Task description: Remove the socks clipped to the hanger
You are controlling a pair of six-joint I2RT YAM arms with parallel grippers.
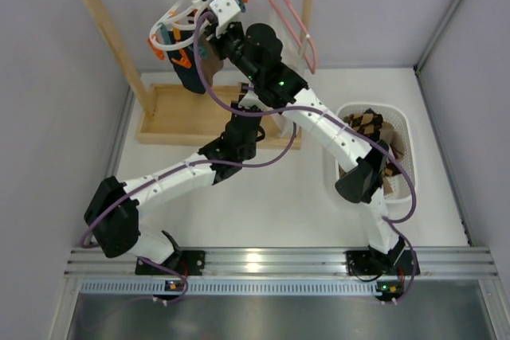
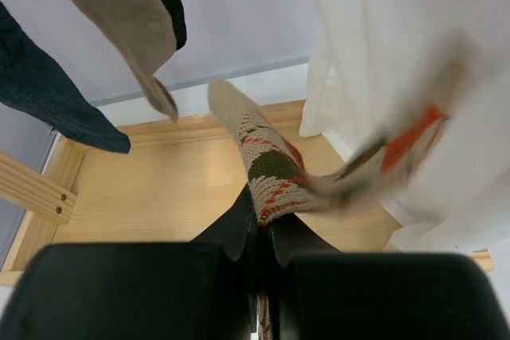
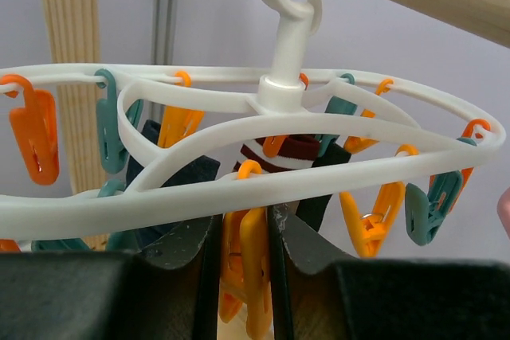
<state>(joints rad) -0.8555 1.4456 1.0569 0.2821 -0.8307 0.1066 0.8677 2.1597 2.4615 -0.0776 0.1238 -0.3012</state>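
My left gripper has the tan argyle sock. It will drop it on top of the argyle socks in the white basket [image 1: 386,170].
The white oval hanger [image 1: 185,15] hangs from the wooden rail, and its ring [image 3: 319,173] fills the right wrist view with orange and teal clothespins. My right gripper [image 3: 243,224] is shut on an orange clothespin [image 3: 256,276] just under the ring. Behind it hang a sock with a maroon-white striped cuff [image 3: 291,149] and dark socks [image 3: 179,177]. My left gripper [image 2: 263,216] is shut on a beige, red and green patterned sock [image 2: 267,165], whose free end is blurred to the right. A grey-brown sock [image 2: 119,5] and a dark teal sock [image 2: 48,101] hang above left.
A white garment [image 2: 398,53] hangs close on the right of the left gripper. The wooden rack base [image 1: 171,117] lies below the hanger. A pink wire hanger [image 1: 293,17] hangs at the rail's right end. A white basket [image 1: 402,129] at right holds argyle socks [image 1: 366,123].
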